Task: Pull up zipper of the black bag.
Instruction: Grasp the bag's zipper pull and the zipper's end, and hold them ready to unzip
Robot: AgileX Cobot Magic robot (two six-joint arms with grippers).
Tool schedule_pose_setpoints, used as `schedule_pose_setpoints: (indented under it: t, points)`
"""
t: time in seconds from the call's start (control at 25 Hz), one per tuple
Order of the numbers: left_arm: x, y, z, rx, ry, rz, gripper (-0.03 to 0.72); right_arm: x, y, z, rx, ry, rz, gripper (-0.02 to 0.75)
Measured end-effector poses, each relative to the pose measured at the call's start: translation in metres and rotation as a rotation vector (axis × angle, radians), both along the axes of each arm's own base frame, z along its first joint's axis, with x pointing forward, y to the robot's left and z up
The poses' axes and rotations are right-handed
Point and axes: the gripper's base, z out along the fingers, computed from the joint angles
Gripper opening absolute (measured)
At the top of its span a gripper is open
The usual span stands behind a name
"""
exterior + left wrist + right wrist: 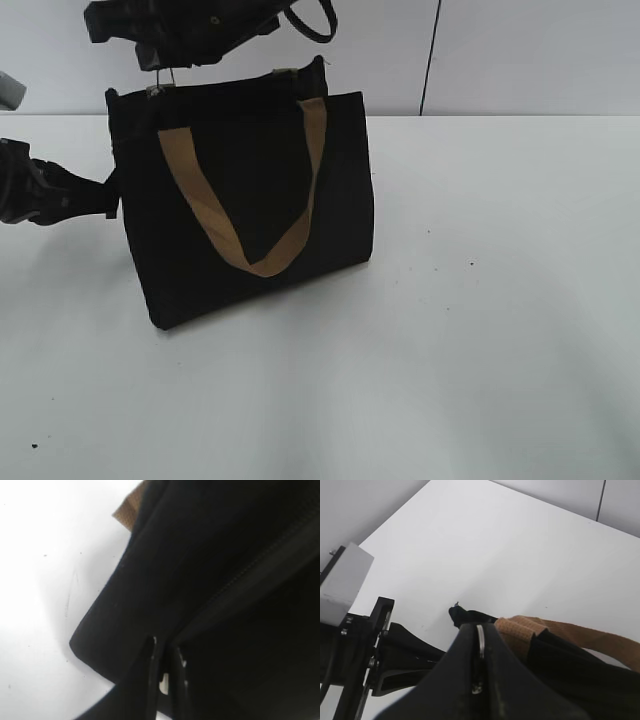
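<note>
I need to let go of the silvery zipper pull with my right gripper by the tan handle's top end [317, 102] farthest from my left gripper.
The black bag [250, 200] stands upright on the white table, its tan handle [190, 190] hanging down the front. My right gripper [163, 62] reaches across from above to the bag's top left corner and is shut on the silvery zipper pull [165, 80]. In the right wrist view the jaws [480, 630] pinch the metal pull [480, 641], with the tan handle [520, 630] just beyond. My left gripper [112, 195] is shut on the bag's left side. In the left wrist view its jaws [165, 652] clamp black fabric, and the zipper line [260, 565] runs diagonally.
The white table [480, 330] stretches right of and in front of the bag. A pale wall with a dark vertical seam [430, 60] stands behind. The left arm's black body [365, 655] and its grey block [342, 582] sit near the right gripper.
</note>
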Motion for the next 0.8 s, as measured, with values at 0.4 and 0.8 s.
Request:
schedule_pose_setpoints:
  t: [0.4,0.8]
  points:
    - [0.000,0.011,-0.001,0.019,0.033,0.061,0.027,0.013,-0.037,0.007,-0.142,0.002,-0.028,-0.001]
    - [-0.003,0.026,0.000,0.023,0.037,0.092,0.027,0.031,-0.084,0.007,-0.413,-0.032,-0.077,-0.001]
